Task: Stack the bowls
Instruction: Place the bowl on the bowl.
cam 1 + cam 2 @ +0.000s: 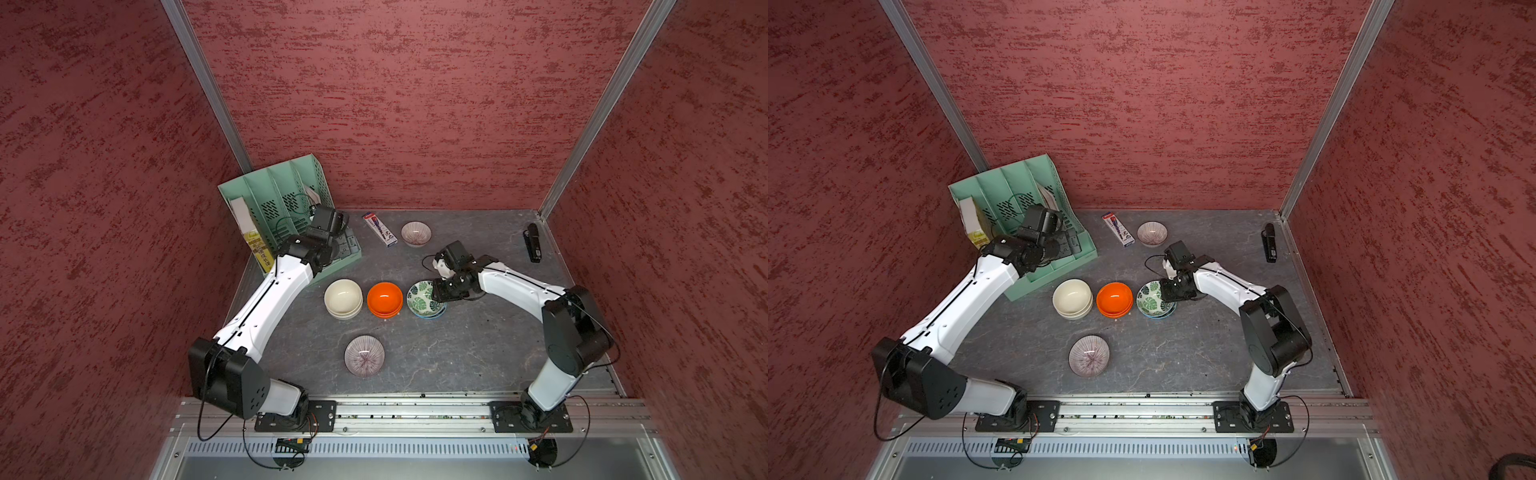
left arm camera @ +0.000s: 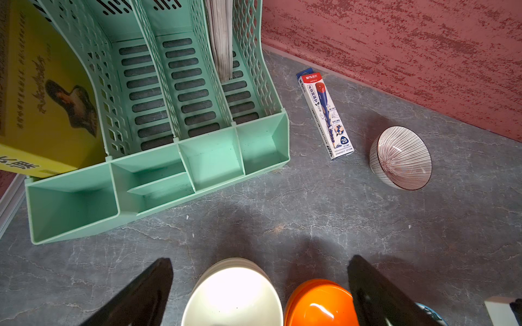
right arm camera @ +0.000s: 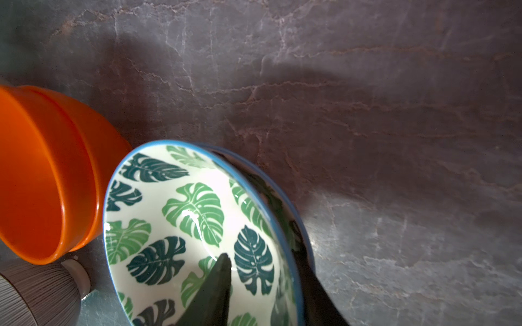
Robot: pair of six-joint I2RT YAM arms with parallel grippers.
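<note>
The upper leaf bowl sits crooked in the lower leaf bowl; my right gripper needs to grab its rim (image 3: 273, 221) and straighten it before getting the lined bowl.
Three stacks stand in a row mid-table: two cream bowls (image 1: 343, 298), two orange bowls (image 1: 385, 299) and two leaf-patterned bowls (image 1: 422, 300), the upper leaf bowl nested in the lower. A single purple-lined bowl (image 1: 364, 355) sits nearer the front, and another (image 1: 416, 233) at the back. My right gripper (image 3: 262, 248) straddles the upper leaf bowl's (image 3: 192, 209) rim, one finger inside and one outside, with a gap to the wall: open. My left gripper (image 2: 260, 261) hangs open above the table, behind the cream stack (image 2: 234, 296) and the orange stack (image 2: 319, 304).
A green file organizer (image 1: 286, 199) with a yellow book (image 1: 257, 249) fills the back left corner. A pencil box (image 1: 380, 229) lies beside the rear lined bowl. A black stapler (image 1: 533, 243) lies near the right wall. Red walls enclose three sides.
</note>
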